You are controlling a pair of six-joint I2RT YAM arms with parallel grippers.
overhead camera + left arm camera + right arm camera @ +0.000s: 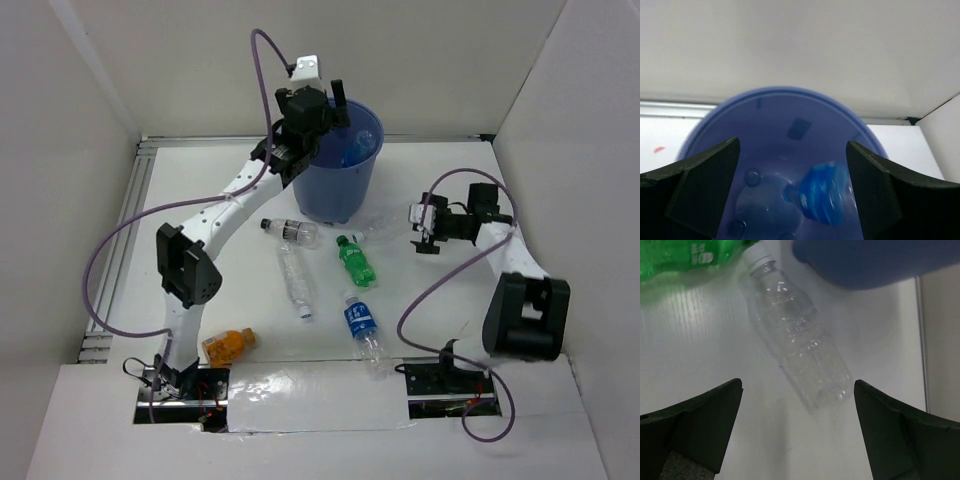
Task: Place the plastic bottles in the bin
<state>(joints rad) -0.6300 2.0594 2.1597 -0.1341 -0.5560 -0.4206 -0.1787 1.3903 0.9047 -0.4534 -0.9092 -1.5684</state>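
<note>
The white cap of one clear bottle lies by the green bottle. Next, my right gripper closes on the middle of the clear bottle (388,226) (811,351) that this cap belongs to.
The blue bin (345,185) stands at the back middle of the table. My left gripper (300,135) hovers over its left rim, open and empty. In the left wrist view, my left gripper (792,192) looks down into the bin (765,100), where a blue-wrapped bottle (825,192) is falling, slightly blurred; it also shows in the top view (358,148). My right gripper (422,230) is open just right of a clear bottle (380,228) lying on the table. In the right wrist view that clear bottle (800,345) lies ahead of the open gripper (797,407), untouched.
On the table lie two more clear bottles (290,232) (293,280), a green bottle (355,260), a blue-labelled bottle (360,322) and an orange bottle (228,345) beside the left arm's base. White walls enclose the table. The green bottle (680,255) and bin (875,260) border the right wrist view.
</note>
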